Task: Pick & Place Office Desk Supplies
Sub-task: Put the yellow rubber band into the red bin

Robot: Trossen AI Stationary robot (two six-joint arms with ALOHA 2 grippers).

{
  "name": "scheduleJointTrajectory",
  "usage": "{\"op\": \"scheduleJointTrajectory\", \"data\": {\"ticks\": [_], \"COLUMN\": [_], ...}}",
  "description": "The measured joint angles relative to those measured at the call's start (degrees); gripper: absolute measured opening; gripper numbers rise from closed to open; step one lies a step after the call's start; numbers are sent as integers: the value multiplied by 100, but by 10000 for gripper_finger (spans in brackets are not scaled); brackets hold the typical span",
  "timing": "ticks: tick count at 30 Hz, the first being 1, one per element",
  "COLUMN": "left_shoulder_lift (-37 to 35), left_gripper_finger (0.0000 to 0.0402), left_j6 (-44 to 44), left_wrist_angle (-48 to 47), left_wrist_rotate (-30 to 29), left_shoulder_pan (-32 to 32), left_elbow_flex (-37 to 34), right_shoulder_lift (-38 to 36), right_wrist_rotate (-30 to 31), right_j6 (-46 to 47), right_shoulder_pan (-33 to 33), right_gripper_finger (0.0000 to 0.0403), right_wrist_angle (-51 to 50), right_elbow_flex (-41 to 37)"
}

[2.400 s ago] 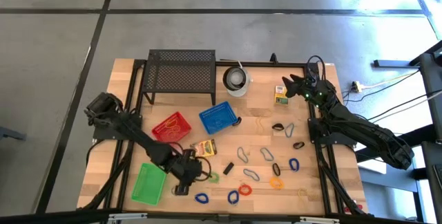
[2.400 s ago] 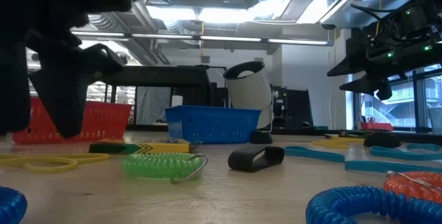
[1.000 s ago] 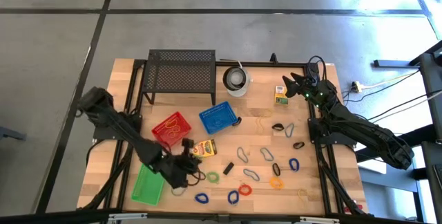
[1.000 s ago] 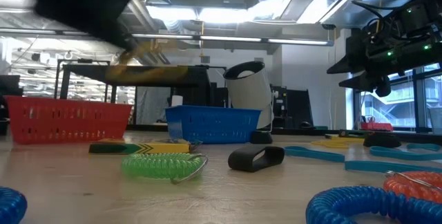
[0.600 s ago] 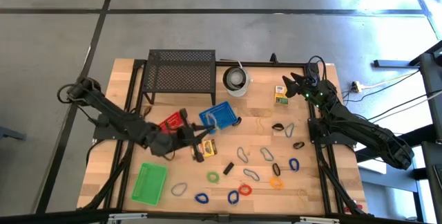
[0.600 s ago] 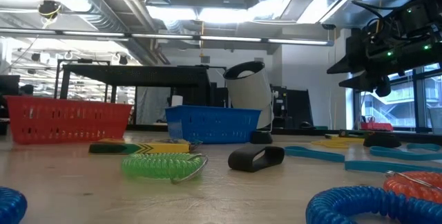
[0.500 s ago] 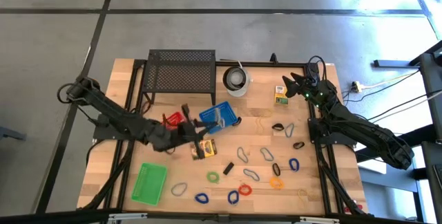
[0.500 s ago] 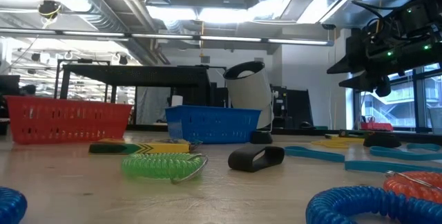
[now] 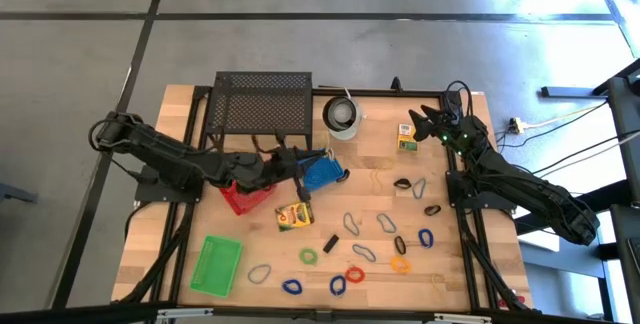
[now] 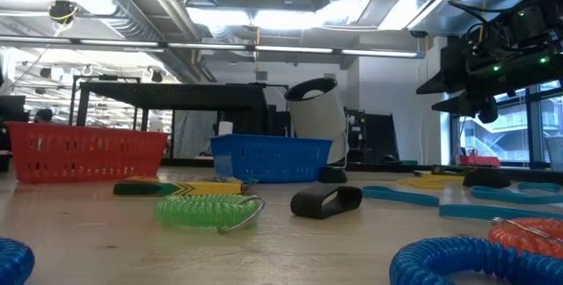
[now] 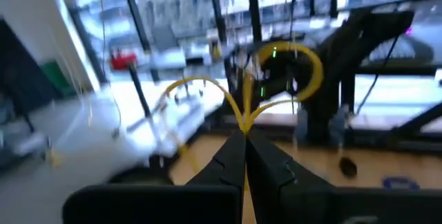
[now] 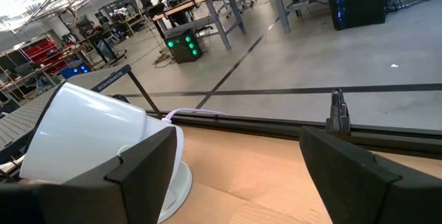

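Note:
The yellow loop, now above the blue basket, will leave my left gripper in the middle of the red basket (image 9: pixel 252 192), down on its bottom.
My left gripper (image 9: pixel 303 160) reaches from the table's left to above the blue basket (image 9: pixel 322 171) and is shut on a thin yellow loop (image 11: pixel 276 79). My right gripper (image 9: pixel 425 124) hangs open at the far right, above the table beside a crayon box (image 9: pixel 406 136), and touches nothing. A second crayon box (image 9: pixel 294 214), a green coil loop (image 10: pixel 209 208), a black clip (image 10: pixel 325 200) and several coloured loops (image 9: pixel 385 239) lie flat on the wooden table (image 9: pixel 450 274). My left gripper pinches the yellow loop where its two strands meet (image 11: pixel 243 124), between its two shut fingertips (image 11: pixel 231 156). The fingers point about level toward the table's right. The loop stands out beyond the fingertips in two bows, lifted clear of the table.
A red basket (image 9: pixel 245 192) sits left of the blue one, and a green basket (image 9: pixel 216 264) stands near the front left. The black mesh stand (image 9: pixel 262 104) and white cup (image 9: pixel 342 116) are at the far edge. My right wrist view shows the cup (image 12: pixel 90 141) close by.
My left gripper has risen from the table near the green basket. It has swung toward the far edge and to the right, ending above the blue basket. It carried along the yellow loop, which was already hanging in the air from it.

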Motion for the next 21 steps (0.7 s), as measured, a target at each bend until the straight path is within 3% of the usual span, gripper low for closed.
{"op": "scheduleJointTrajectory", "data": {"ticks": [5, 12, 17, 21], "left_shoulder_lift": [-35, -33, -18, 0], "left_gripper_finger": [3, 3, 3, 3], "left_j6": [-1742, -5030, -6719, -7475], "left_wrist_angle": [-2236, -5625, -7451, -8187], "left_wrist_rotate": [-14, -45, 1230, 2012], "left_shoulder_pan": [-79, -236, -249, -289], "left_elbow_flex": [4, 2, 2, 2], "right_shoulder_lift": [2, 2, 0, 0], "right_wrist_rotate": [0, 0, -2, -1], "right_j6": [2, 7, 13, 13], "right_shoulder_pan": [0, 0, 0, 0], "right_gripper_finger": [310, 310, 310, 311], "right_wrist_angle": [-1, -2, -2, -2], "right_elbow_flex": [-1, 0, 0, 0]}}
